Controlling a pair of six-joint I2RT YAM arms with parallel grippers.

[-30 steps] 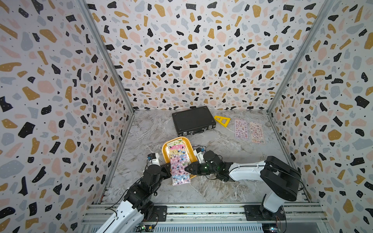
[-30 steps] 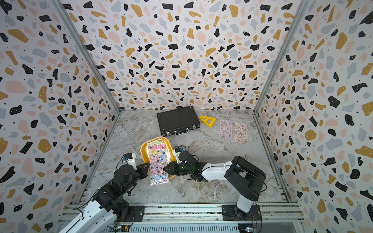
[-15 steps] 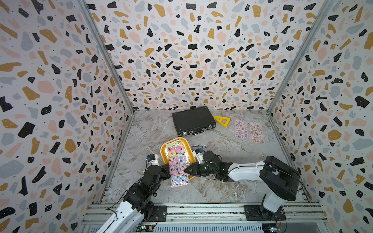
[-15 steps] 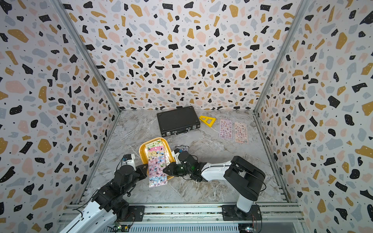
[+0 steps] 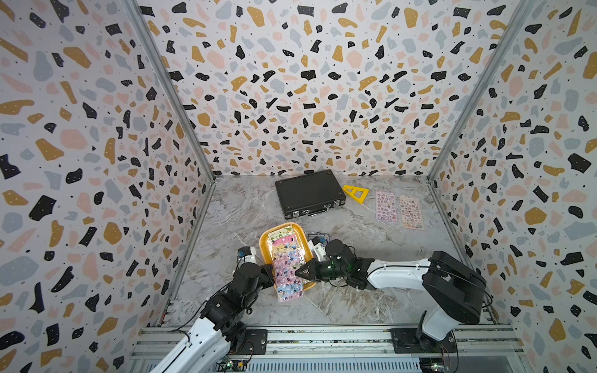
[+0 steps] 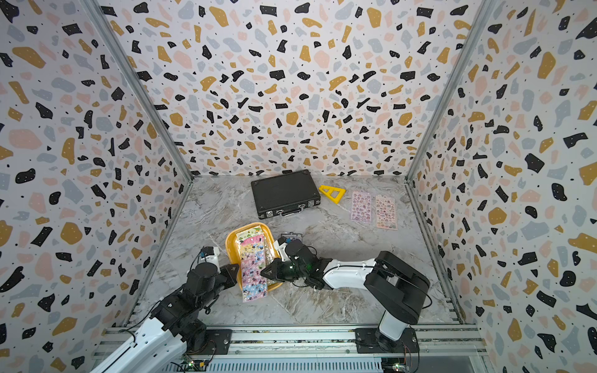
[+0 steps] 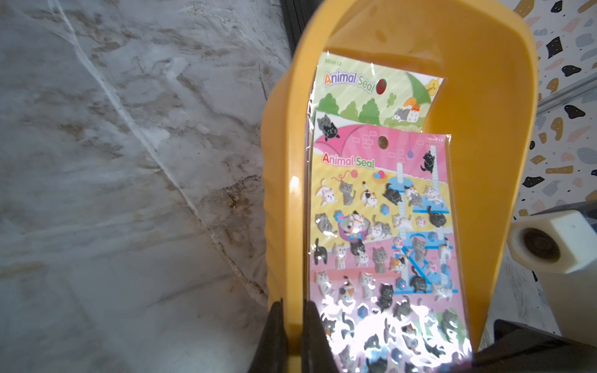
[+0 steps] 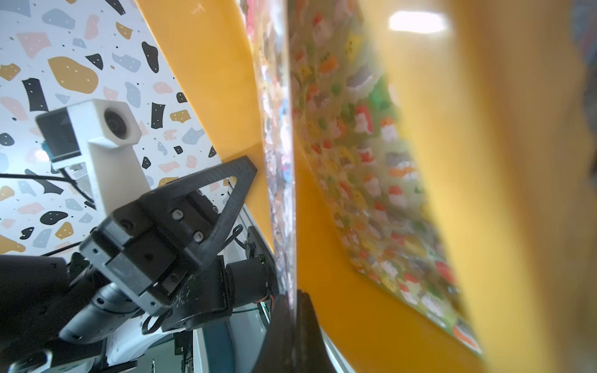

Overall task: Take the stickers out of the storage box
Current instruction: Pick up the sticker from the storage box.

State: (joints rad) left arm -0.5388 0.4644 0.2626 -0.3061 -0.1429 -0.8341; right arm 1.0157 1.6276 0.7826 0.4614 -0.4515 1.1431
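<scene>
My right gripper has the pink sheet, still hanging over the box's near rim, to put down. It will lay it flat on the table (image 5: pixel 348 257) in front of the yellow triangle ruler.
In both top views the yellow-orange storage box (image 5: pixel 265 245) (image 6: pixel 231 245) lies at the near middle of the table with several stickers (image 5: pixel 286 258) (image 6: pixel 253 261) stacked in it. The topmost pink sheet hangs out over the near rim. My left gripper (image 5: pixel 270 273) (image 7: pixel 292 305) is shut on the storage box's (image 7: pixel 484 129) left wall. My right gripper (image 5: pixel 298 272) (image 8: pixel 292 295) is shut on the right edge of that top sheet (image 8: pixel 277 161). In the left wrist view a pink cat sheet (image 7: pixel 371 226) overlies a green one.
A black briefcase (image 5: pixel 308 193) lies closed at the back, with a yellow triangle ruler (image 5: pixel 355 193) beside it. Two sticker sheets (image 5: pixel 386 206) (image 5: pixel 411 212) lie flat at the back right. Patterned walls enclose three sides of the table.
My right gripper's jaws have closed onto the edge of the top sheet. The left gripper has kept its hold on the box wall, and both arms have barely moved.
</scene>
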